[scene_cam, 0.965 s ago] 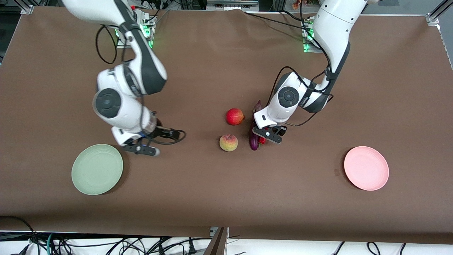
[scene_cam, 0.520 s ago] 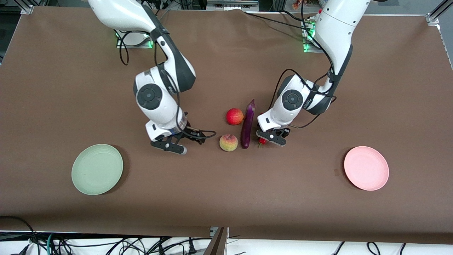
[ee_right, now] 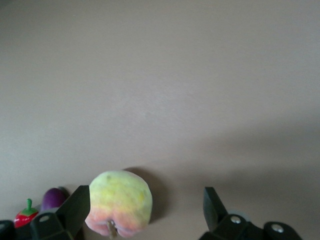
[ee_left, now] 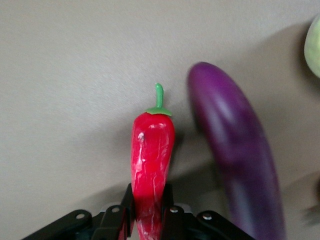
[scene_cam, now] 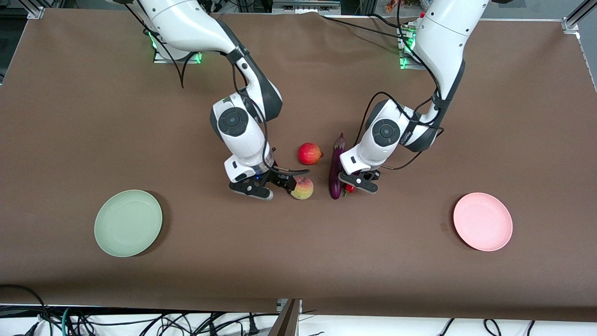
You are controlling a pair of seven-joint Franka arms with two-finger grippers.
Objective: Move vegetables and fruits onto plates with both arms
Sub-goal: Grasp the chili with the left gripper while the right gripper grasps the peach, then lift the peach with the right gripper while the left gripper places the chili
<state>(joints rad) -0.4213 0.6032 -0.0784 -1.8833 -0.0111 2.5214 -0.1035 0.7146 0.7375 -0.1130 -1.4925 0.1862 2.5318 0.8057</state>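
Next, my left gripper lets go of the red chili pepper on the pink plate [scene_cam: 497,225], near the rim farthest from the eggplant. The chili is now low beside the eggplant.
My left gripper [scene_cam: 358,181] [ee_left: 149,210] is shut on the red chili pepper [ee_left: 152,155] [scene_cam: 347,188], low at the table. The purple eggplant [scene_cam: 335,170] [ee_left: 235,160] lies right beside the chili. My right gripper [scene_cam: 280,184] [ee_right: 145,207] is open and low, close to the table, near the yellow-green peach [scene_cam: 302,188] [ee_right: 120,202], which shows close to one finger. The red pomegranate [scene_cam: 309,153] rests farther from the front camera than the peach. The green plate [scene_cam: 128,223] is at the right arm's end of the table, the pink plate [scene_cam: 482,221] at the left arm's end.
A brown cloth [scene_cam: 298,261] covers the table. Cables [scene_cam: 140,322] hang along the edge nearest the front camera. The eggplant [ee_right: 52,198] and chili [ee_right: 26,215] also show in the right wrist view, past the peach.
The right arm has swung from beside the green plate over to the peach. The left gripper has shut on the chili. The eggplant has shifted a little beside it.
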